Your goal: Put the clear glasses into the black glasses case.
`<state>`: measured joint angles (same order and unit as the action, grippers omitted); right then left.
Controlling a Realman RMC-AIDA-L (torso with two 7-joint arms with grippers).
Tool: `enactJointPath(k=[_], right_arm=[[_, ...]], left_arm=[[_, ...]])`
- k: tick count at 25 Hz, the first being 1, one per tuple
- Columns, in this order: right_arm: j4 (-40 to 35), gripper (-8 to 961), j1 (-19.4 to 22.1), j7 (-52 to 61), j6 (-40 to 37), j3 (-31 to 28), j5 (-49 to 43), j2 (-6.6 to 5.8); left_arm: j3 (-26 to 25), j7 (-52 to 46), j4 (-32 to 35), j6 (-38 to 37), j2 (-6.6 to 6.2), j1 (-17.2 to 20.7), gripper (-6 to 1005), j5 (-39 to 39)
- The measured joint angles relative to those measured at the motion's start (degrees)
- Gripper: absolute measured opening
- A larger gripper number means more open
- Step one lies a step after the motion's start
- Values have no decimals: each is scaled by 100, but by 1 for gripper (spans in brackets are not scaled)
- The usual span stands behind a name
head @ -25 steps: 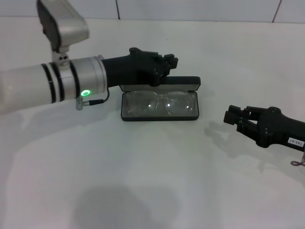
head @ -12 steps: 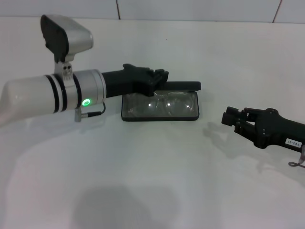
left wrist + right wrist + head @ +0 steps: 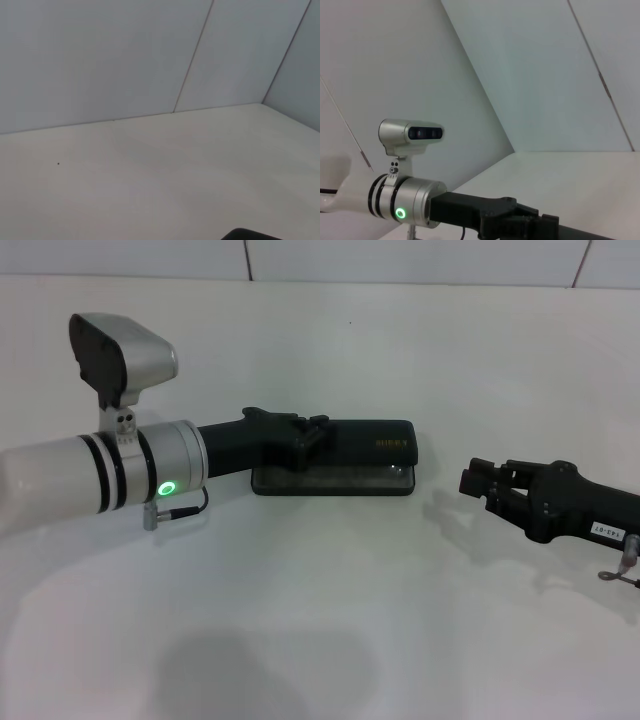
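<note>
Once the robot's left gripper pushes it down, the lid will lie flat on the base of the black glasses case (image 3: pixel 333 461).
The black glasses case (image 3: pixel 365 443) lies at the table's centre, its lid lowered almost flat with orange lettering on top. Only a narrow slit remains above the base. Through it the clear glasses (image 3: pixel 352 473) show as a faint glint; the rest of them is hidden under the lid. My left gripper (image 3: pixel 312 432) rests shut on the left part of the lid, nothing held between its fingers. In the right wrist view the left arm (image 3: pixel 412 210) reaches across with its black hand. My right gripper (image 3: pixel 472 483) hovers nearly closed to the right of the case, apart from it.
The white table (image 3: pixel 320 620) stretches wide in front of the case. A tiled white wall (image 3: pixel 400 260) stands behind. The left arm's wrist camera housing (image 3: pixel 120 352) sticks up above the arm.
The lid has swung down from upright to nearly flat under my left gripper, covering the glasses. The left arm dropped lower and pulled back leftward. The right gripper edged slightly left.
</note>
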<state>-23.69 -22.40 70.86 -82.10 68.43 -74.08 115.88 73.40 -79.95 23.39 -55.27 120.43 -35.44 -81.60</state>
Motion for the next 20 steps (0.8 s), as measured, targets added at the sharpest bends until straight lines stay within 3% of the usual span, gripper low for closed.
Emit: enactJointPath(k=[6,9,15,20], right_arm=[[5,203,-52,-2,19,-5,0,4],[5,204,-56,-2,14,-17,-1,5],[-83,204,-57,-2,-26,-30,3,-17],[-332,210,-63,-287,-385,12,-103,-108]], left_arm=[[-1,5,9,-8,-1,6,116,-4],[-1,100,154,-351,-10,58,116,35],[-1,1393,1077,-2304,-34,811,116,980],[-29,1802,1335,-2977,-95,1305,116,1142]])
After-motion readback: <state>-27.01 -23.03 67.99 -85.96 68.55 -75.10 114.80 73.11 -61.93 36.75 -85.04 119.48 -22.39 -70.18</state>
